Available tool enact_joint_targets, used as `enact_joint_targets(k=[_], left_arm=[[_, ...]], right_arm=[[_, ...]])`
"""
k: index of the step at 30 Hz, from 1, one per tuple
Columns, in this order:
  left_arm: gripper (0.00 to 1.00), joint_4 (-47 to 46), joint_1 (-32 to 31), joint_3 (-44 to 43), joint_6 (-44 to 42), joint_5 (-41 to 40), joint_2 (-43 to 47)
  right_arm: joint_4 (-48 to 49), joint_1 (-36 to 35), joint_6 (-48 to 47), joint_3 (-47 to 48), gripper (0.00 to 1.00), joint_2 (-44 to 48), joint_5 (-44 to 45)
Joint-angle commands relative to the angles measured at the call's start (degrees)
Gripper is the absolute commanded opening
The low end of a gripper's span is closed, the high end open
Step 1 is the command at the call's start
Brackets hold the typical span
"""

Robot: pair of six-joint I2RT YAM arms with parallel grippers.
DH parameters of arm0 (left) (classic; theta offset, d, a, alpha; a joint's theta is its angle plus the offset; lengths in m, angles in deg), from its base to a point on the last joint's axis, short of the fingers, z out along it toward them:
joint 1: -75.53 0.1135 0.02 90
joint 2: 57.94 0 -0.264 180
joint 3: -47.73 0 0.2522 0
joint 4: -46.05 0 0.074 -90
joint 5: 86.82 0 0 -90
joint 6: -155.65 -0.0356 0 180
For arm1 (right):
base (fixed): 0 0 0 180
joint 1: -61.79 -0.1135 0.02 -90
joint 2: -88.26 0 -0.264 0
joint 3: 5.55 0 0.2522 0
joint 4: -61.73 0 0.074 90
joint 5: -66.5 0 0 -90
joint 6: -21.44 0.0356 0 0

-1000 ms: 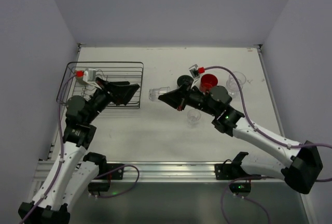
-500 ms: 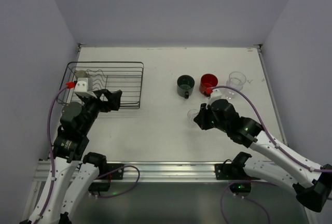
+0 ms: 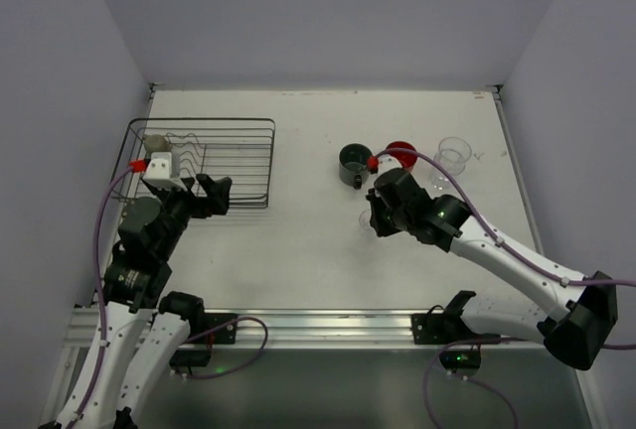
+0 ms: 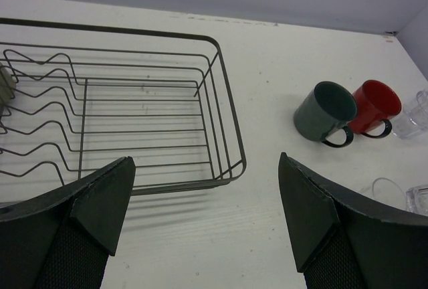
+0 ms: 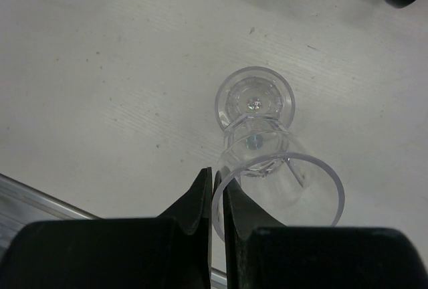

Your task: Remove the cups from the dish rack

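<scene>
The clear glass will go down inside the small clear tumbler (image 5: 255,100) near the dark grey-green mug, put there by my right gripper.
The dish rack (image 3: 204,121) stands at the left; it also shows in the left wrist view (image 4: 231,105). A small olive-grey cup (image 3: 155,143) sits in its far left corner. My left gripper (image 3: 214,194) is open and empty, high above the table by the rack's near right corner (image 4: 204,162). My right gripper (image 3: 378,218) is shut on the rim of a clear glass (image 5: 277,192), one finger inside and one outside. A small clear tumbler (image 5: 255,99) stands on the table just beyond it. I cannot tell whether the two touch.
A dark grey-green mug (image 3: 354,163) and a red mug (image 3: 402,152) stand upright mid-table, just beyond my right gripper; both show in the left wrist view, grey-green (image 4: 326,110) and red (image 4: 374,104). Another clear glass (image 3: 452,154) stands to their right. The table's metal front rail (image 3: 328,325) runs along the near edge.
My right gripper carried the clear glass from beside the rack rightward to the tumbler, then shifted slightly toward the mugs. My left gripper pulled back from the rack's right side to its near corner.
</scene>
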Motion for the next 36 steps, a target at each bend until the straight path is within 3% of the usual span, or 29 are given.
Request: enact_joint_targets(k=[1,25,36], left_arm=[[0.94,-0.03,-0.02,0.04,-1.43,0.44,-0.86],[0.94,-0.38,0.51,0.13,-1.43,0.45,-0.77],[0.94,-0.56,0.77,0.13,-1.34,1.94,-1.12]], right_arm=[[-2.2,0.01,-2.81,3.81,0.0,-1.53,1.25],[1.58,0.01,-6.06,7.07,0.0,-15.94,0.91],[-1.85,-0.17,-6.76,11.02,0.0,-12.17,2.4]])
